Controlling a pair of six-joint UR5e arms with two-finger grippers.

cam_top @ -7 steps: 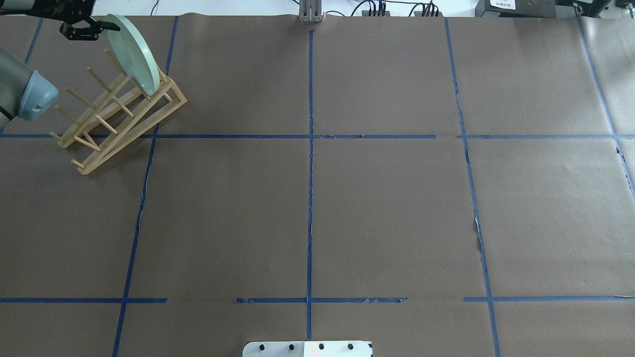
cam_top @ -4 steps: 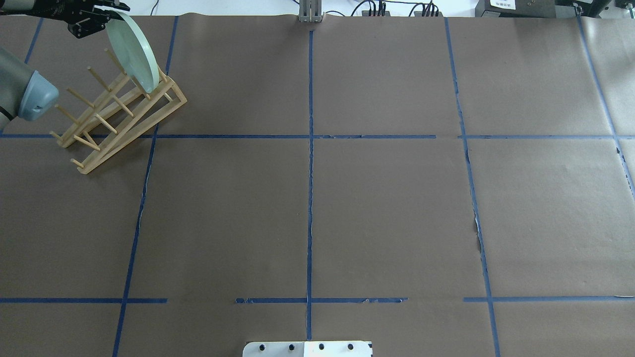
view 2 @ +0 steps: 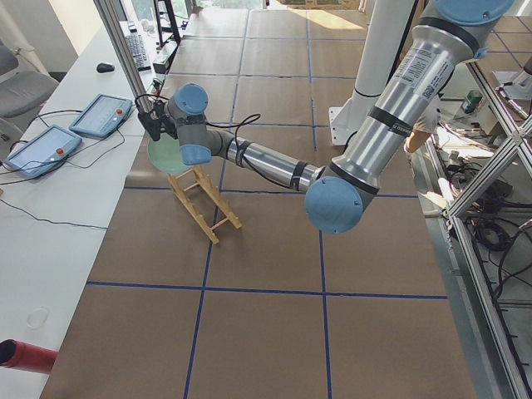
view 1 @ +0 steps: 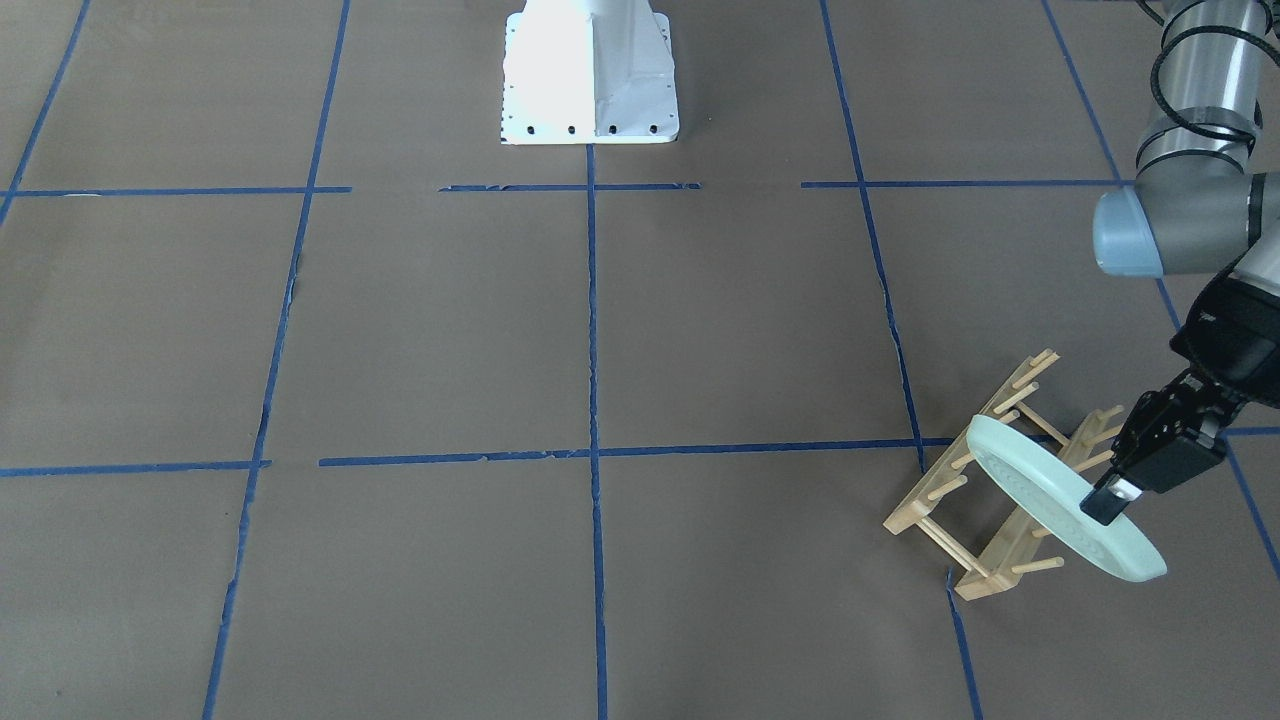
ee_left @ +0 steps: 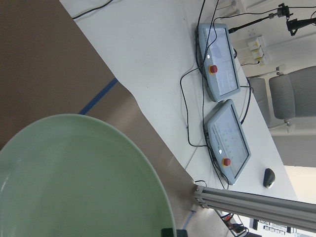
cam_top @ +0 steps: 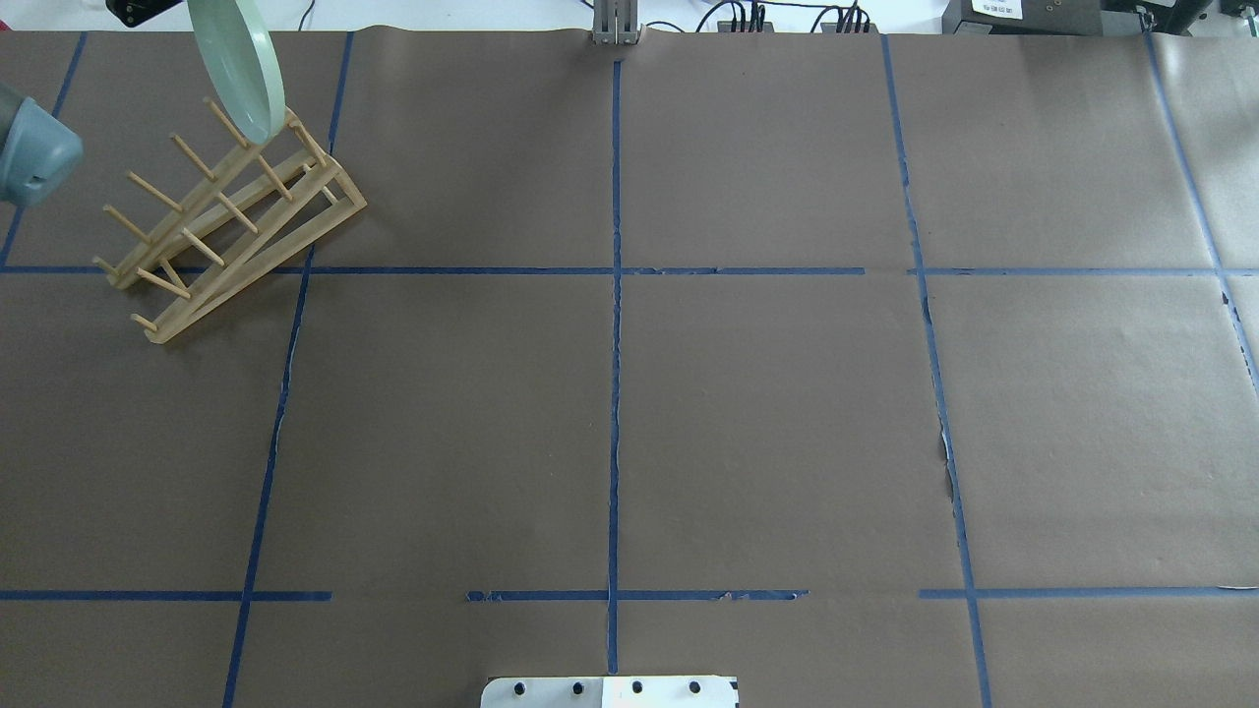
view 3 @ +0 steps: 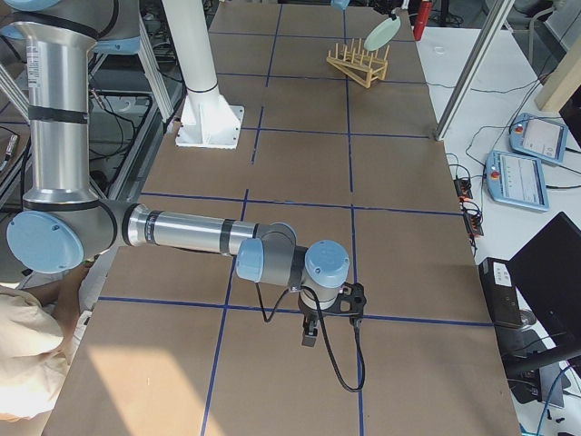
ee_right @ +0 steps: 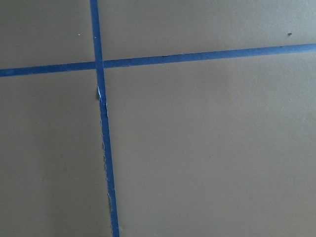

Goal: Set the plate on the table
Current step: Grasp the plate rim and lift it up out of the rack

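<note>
The robot's left gripper needs to set the plate down on the table (view 1: 757,305) between the white robot base and the wooden peg rack. The plate now hangs above the rack's far end.
The pale mint-green plate (view 1: 1040,495) hangs tilted in the air just above the far end of the wooden peg rack (view 1: 985,525). My left gripper (view 1: 1105,505) is shut on the plate's rim. In the overhead view the plate (cam_top: 236,64) is at the top left, above the rack (cam_top: 226,226), and the gripper is mostly cut off by the frame's top edge. The plate fills the lower left of the left wrist view (ee_left: 74,177). My right gripper (view 3: 309,331) hovers low over the brown table (cam_top: 767,413) far from the plate; I cannot tell whether it is open or shut.
The white robot base (view 1: 588,70) stands at the table's near-robot edge. Two teach pendants (ee_left: 219,61) with cables lie on the white bench beyond the table's far edge, beside an aluminium post (ee_left: 247,210). Blue tape lines divide the paper.
The left gripper has lifted the plate up out of the rack's pegs and toward the table's far edge. The rack has shifted slightly.
</note>
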